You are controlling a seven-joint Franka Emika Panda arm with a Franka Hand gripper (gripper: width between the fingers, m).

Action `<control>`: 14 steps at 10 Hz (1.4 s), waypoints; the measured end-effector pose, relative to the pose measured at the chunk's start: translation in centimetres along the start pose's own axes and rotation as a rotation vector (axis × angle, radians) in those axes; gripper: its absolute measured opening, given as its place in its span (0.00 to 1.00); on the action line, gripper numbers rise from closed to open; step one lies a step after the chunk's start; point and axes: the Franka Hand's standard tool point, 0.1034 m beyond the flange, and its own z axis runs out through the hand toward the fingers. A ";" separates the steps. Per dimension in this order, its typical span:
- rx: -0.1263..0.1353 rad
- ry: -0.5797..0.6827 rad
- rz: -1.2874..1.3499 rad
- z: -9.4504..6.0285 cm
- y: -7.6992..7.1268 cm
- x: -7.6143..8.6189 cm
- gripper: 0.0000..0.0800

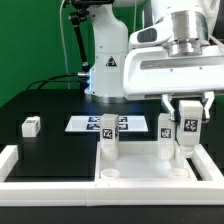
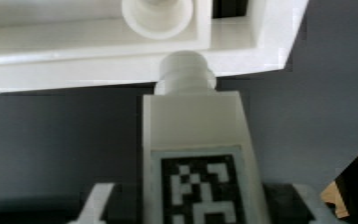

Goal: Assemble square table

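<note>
My gripper is going to let go of the white tagged leg in the tabletop's empty front corner hole (image 1: 178,173) (image 2: 158,14) nearest to its peg.
The white square tabletop (image 1: 140,170) lies near the front of the exterior view; its corner with a round hole (image 2: 158,15) shows in the wrist view. My gripper (image 1: 188,120) (image 2: 202,208) is shut on a white tagged leg (image 1: 188,128) (image 2: 197,150), held upright over the slab's right part. The leg's peg (image 2: 185,70) overlaps the slab's rim, just short of the hole. A second leg (image 1: 166,128) stands right beside it, and a third (image 1: 108,135) stands on the slab further to the exterior view's left. Another leg block (image 1: 30,125) lies loose on the black table.
The marker board (image 1: 90,123) lies flat behind the slab. A long white border rail (image 1: 40,190) runs along the front and turns up at the exterior view's left. The robot's base (image 1: 108,65) stands at the back.
</note>
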 end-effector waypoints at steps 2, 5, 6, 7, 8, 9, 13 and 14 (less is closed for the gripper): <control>-0.001 -0.001 -0.001 0.0 0.1 -0.1 0.36; -0.019 0.010 -0.042 0.8 1.4 -2.2 0.36; -0.022 0.011 -0.042 1.2 1.5 -2.0 0.36; -0.026 0.009 -0.042 1.4 1.9 -2.0 0.36; -0.025 0.007 -0.042 1.5 1.8 -2.1 0.36; -0.025 0.004 -0.045 1.7 1.7 -2.3 0.36; -0.025 0.008 -0.054 2.2 1.3 -2.5 0.36; -0.024 0.010 -0.055 2.2 1.2 -2.5 0.36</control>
